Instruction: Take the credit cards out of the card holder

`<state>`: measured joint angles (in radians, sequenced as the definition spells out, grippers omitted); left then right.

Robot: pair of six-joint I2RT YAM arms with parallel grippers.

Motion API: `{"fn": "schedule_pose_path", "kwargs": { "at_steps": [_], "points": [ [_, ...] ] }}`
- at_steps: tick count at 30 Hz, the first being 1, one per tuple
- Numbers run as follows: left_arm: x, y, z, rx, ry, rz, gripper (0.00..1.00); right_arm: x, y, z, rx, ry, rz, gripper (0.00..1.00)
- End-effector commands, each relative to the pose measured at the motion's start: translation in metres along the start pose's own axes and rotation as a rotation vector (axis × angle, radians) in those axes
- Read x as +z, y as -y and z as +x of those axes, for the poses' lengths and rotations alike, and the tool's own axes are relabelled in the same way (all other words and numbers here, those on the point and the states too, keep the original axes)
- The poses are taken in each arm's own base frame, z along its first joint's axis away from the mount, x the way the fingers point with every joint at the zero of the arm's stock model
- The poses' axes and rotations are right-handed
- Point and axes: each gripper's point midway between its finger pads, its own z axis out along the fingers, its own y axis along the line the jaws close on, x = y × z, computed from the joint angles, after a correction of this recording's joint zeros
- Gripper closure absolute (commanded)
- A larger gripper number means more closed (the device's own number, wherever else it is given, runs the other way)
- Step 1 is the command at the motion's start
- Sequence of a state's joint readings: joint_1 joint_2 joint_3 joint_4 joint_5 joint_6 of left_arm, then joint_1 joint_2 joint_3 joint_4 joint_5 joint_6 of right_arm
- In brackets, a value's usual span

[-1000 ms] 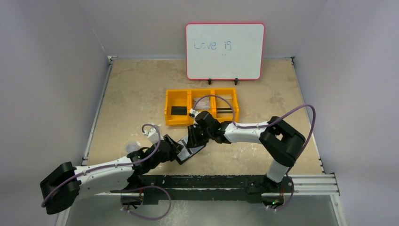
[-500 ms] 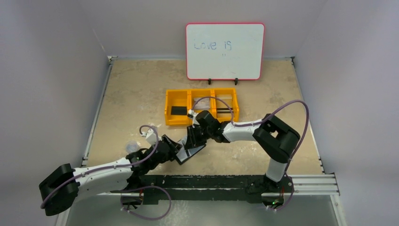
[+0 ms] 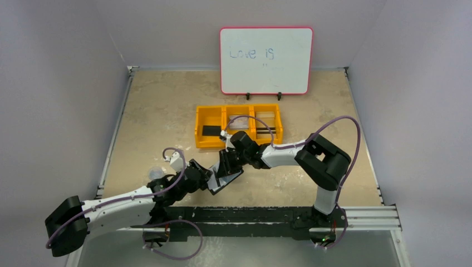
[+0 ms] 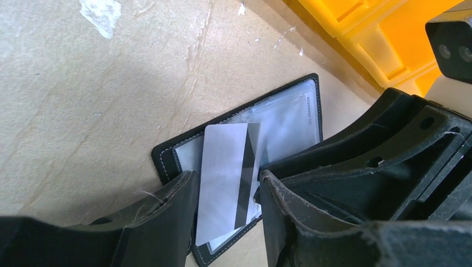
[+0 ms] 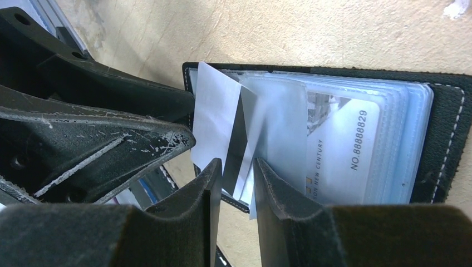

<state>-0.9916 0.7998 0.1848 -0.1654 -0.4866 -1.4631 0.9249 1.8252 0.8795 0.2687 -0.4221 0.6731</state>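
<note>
The fingers of my left gripper are on both sides of the whitish credit card's width, so it should back away and pinch the card's edge (image 4: 202,175) opposite the dark stripe.
The black card holder (image 3: 229,181) lies open on the table between my two arms. In the left wrist view its black border (image 4: 167,158) frames pale clear pockets, and a whitish credit card (image 4: 222,167) with a dark stripe sticks out askew. My left gripper (image 4: 226,177) is open, its fingers either side of that card. In the right wrist view the same card (image 5: 214,119) juts from the holder (image 5: 445,111). My right gripper (image 5: 237,165) is open a narrow gap, with the card's lower edge between its tips. Another card (image 5: 345,150) sits in a pocket.
A yellow three-compartment tray (image 3: 211,142) stands just behind the grippers, with a small flat black rectangle (image 3: 211,130) in its left bin and pale cards (image 3: 266,125) in its right bin. A whiteboard (image 3: 266,60) stands at the back. The two grippers are close together.
The right gripper has shifted slightly left over the holder. The left arm has edged a little too; the holder stays in place.
</note>
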Motion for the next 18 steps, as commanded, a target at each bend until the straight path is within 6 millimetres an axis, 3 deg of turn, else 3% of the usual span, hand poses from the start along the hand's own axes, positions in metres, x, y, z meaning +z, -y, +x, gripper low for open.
{"fn": "schedule_pose_path", "kwargs": {
  "at_steps": [1,8,18],
  "points": [
    [-0.003,-0.033,-0.009,0.116,0.047,-0.142,0.53,0.010,0.020,0.023,0.010,-0.071,0.076,0.69],
    [-0.005,-0.028,-0.025,0.160,0.104,-0.166,0.43,0.010,0.025,0.027,0.032,-0.080,0.101,0.69],
    [0.013,-0.023,-0.004,0.149,-0.006,-0.115,0.42,0.011,0.020,0.023,0.012,-0.072,0.073,0.69]
  ]
}}
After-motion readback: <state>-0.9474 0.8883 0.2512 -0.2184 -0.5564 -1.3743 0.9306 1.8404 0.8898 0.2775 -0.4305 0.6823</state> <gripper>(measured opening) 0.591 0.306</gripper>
